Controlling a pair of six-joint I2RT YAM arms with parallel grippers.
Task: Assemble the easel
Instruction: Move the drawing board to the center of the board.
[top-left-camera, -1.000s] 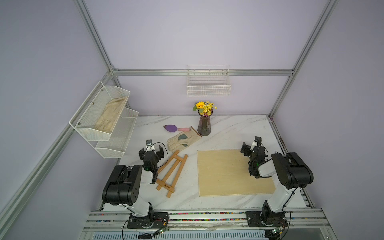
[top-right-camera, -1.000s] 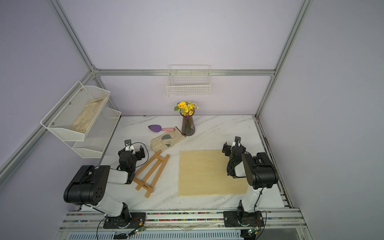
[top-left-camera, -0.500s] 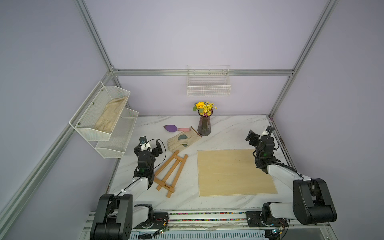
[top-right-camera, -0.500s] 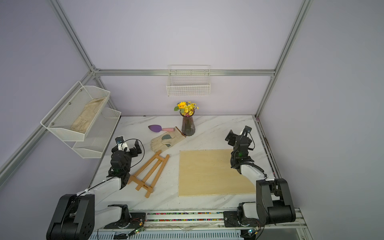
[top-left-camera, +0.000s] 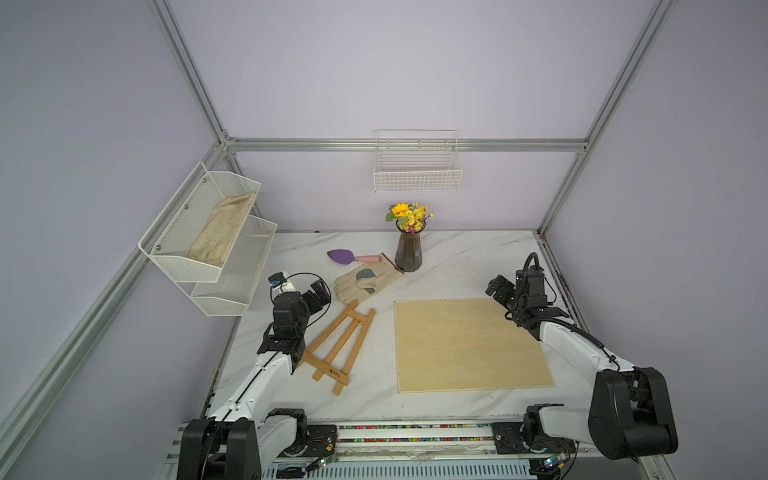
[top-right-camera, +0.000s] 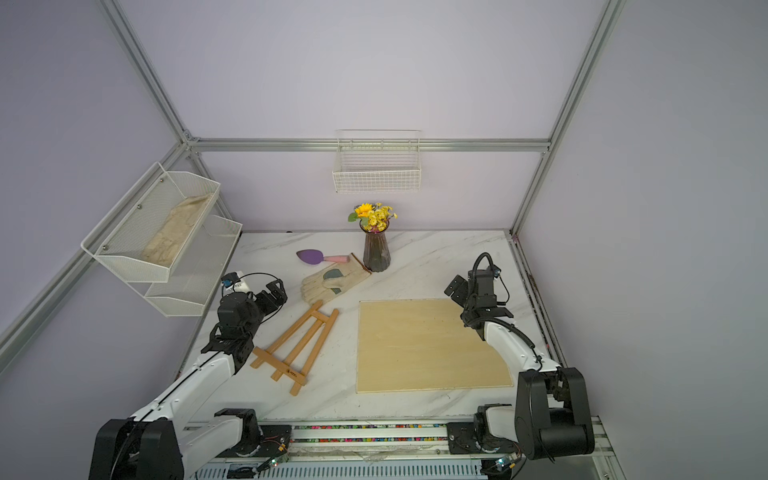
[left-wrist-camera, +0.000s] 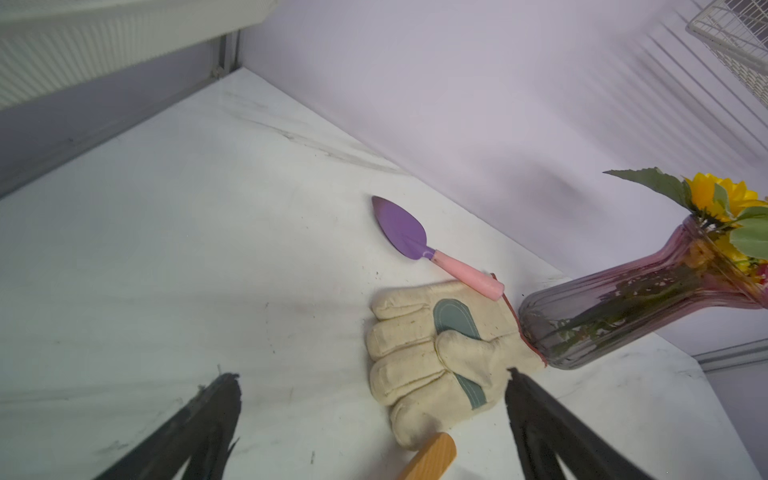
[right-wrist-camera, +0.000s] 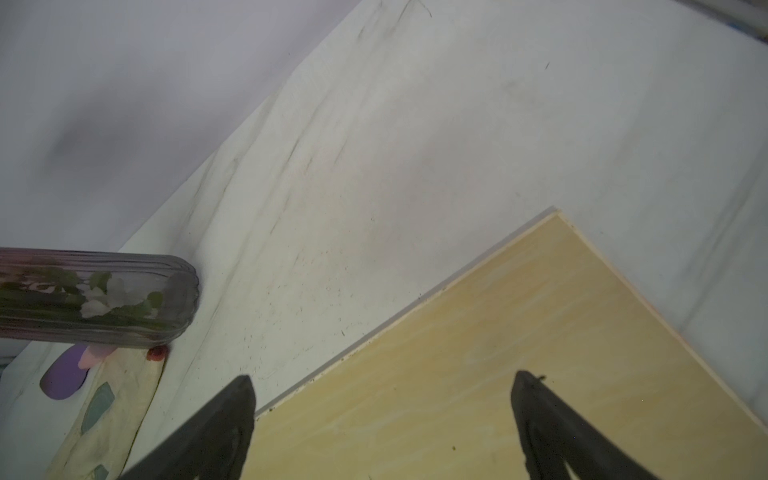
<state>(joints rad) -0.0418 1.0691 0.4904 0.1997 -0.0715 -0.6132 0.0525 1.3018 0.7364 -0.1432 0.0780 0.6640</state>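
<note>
My left gripper is to go next to the folded easel and close on its leg (top-left-camera: 359, 339) nearest the plywood board, below the easel's short crossbar.
The easel (top-left-camera: 338, 345) (top-right-camera: 297, 345), a folded frame of orange-brown slats, lies flat on the marble table, left of middle. Its ledge bar with dark print points toward the front edge. My left gripper (top-left-camera: 318, 294) (top-right-camera: 274, 295) hovers open just left of the easel's top end and holds nothing. In the left wrist view the easel's tip (left-wrist-camera: 432, 457) shows between the wide-apart fingers of the left gripper (left-wrist-camera: 370, 382). My right gripper (top-left-camera: 498, 291) (top-right-camera: 455, 291) hangs open and empty over the far right corner of the plywood board (right-wrist-camera: 498, 353), as the right wrist view of that gripper (right-wrist-camera: 384, 382) shows.
The pale plywood board (top-left-camera: 469, 345) lies flat right of the easel. A work glove (top-left-camera: 365, 282), a purple trowel (top-left-camera: 345, 256) and a vase of flowers (top-left-camera: 409, 249) sit behind the easel. A wire basket (top-left-camera: 417, 166) hangs on the back wall and a two-tier shelf (top-left-camera: 208, 232) on the left wall.
Both arms have unfolded from a tucked pose and stretched out, carrying the grippers up and toward the back of the table. Both grippers stayed open. The easel and board have not moved.
</note>
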